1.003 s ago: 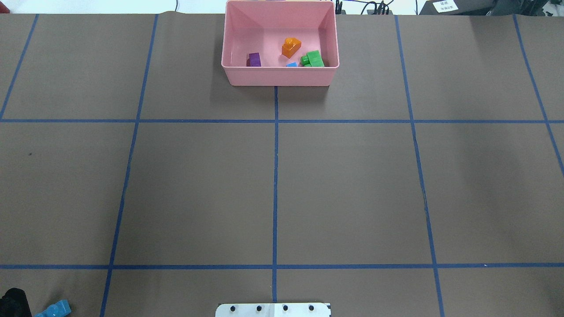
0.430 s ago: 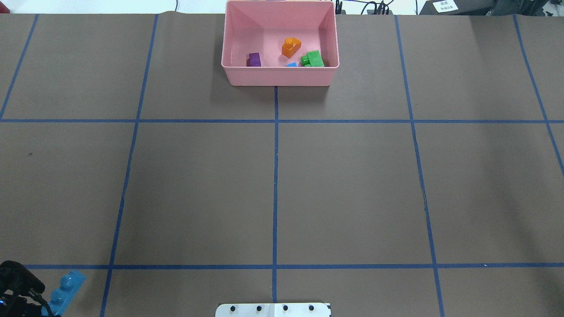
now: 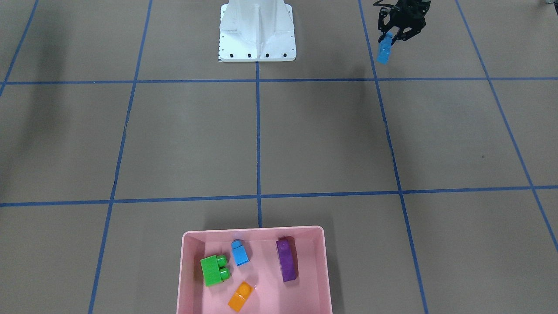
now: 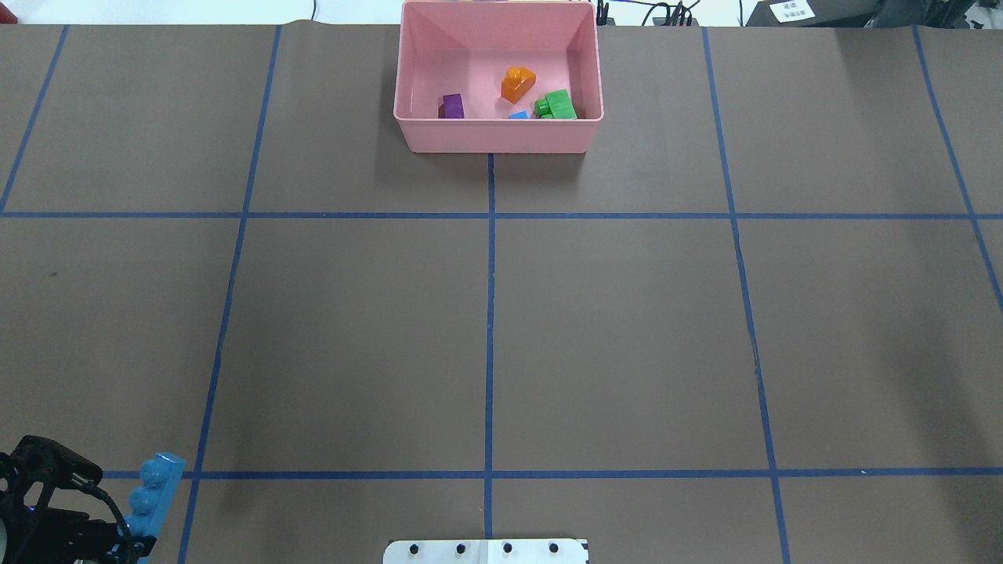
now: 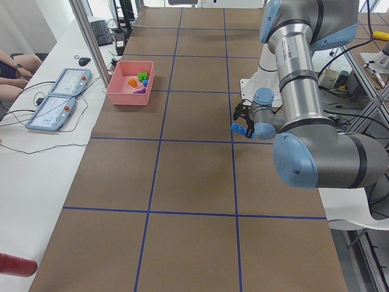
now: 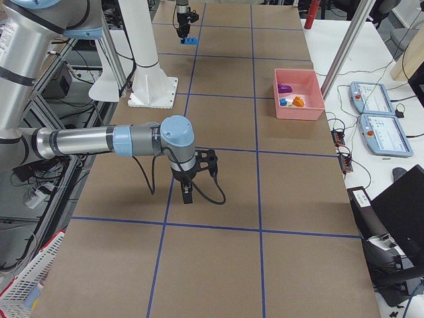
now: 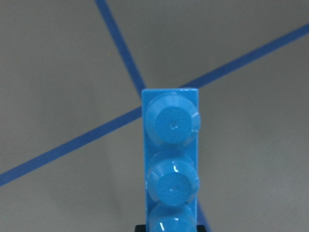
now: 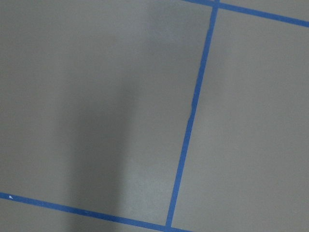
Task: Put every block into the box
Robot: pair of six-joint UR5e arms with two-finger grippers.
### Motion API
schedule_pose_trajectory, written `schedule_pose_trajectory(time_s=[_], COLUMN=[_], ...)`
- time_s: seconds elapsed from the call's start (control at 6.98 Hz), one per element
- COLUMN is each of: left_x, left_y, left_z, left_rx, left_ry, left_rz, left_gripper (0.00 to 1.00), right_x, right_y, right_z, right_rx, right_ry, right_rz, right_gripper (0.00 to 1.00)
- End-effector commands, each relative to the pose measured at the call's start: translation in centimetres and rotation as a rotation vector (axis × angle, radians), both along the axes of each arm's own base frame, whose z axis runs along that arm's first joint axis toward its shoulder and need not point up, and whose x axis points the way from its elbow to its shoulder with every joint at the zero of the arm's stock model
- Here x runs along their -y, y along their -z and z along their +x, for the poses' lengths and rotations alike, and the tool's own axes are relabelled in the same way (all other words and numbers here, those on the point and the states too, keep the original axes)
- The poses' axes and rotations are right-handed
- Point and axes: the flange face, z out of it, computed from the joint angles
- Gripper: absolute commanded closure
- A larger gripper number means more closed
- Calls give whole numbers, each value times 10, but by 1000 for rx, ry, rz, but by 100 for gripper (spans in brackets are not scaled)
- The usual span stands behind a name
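Note:
Next, I let go of the long blue brick, still held above the table close to my base, with my left gripper in the pink box (image 3: 275,277), between the purple brick and the orange brick.
The pink box (image 4: 494,137) stands at the table's far middle edge; it also shows in the front view (image 3: 253,230). In it lie the orange brick (image 4: 518,83), the purple brick (image 4: 452,106), the green brick (image 4: 556,104) and the small blue brick (image 4: 519,115). My left gripper (image 4: 129,540) is shut on one end of the long blue brick (image 4: 153,489) and holds it above the table's near left corner. The left wrist view shows that brick (image 7: 171,164) studs-up over crossing tape lines. My right gripper (image 6: 189,192) shows only in the right side view; I cannot tell its state.
The white robot base (image 4: 486,551) sits at the near middle edge. Blue tape lines divide the brown table into squares. Two operator consoles (image 5: 64,91) lie on a side table beyond the box.
My left gripper has moved up into the overhead view and toward the far side, carrying the long blue brick with it. The bricks in the box have not moved.

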Motion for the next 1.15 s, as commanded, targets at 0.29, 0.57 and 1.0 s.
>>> schedule_pose_trajectory(time_s=[0.29, 0.57, 1.0], left_x=[112, 174, 283], left_y=[56, 123, 216], left_z=[-3, 41, 108], left_rx=[-15, 17, 31], left_ry=[154, 229, 320], left_rz=[-146, -165, -186], left_gripper=[100, 100, 100], right_x=[27, 58, 63], right_y=[-20, -6, -6], right_z=[8, 7, 6], right_rx=[-5, 1, 8], right_ry=[-30, -75, -80], right_rz=[-22, -18, -16], right_gripper=[0, 0, 0])
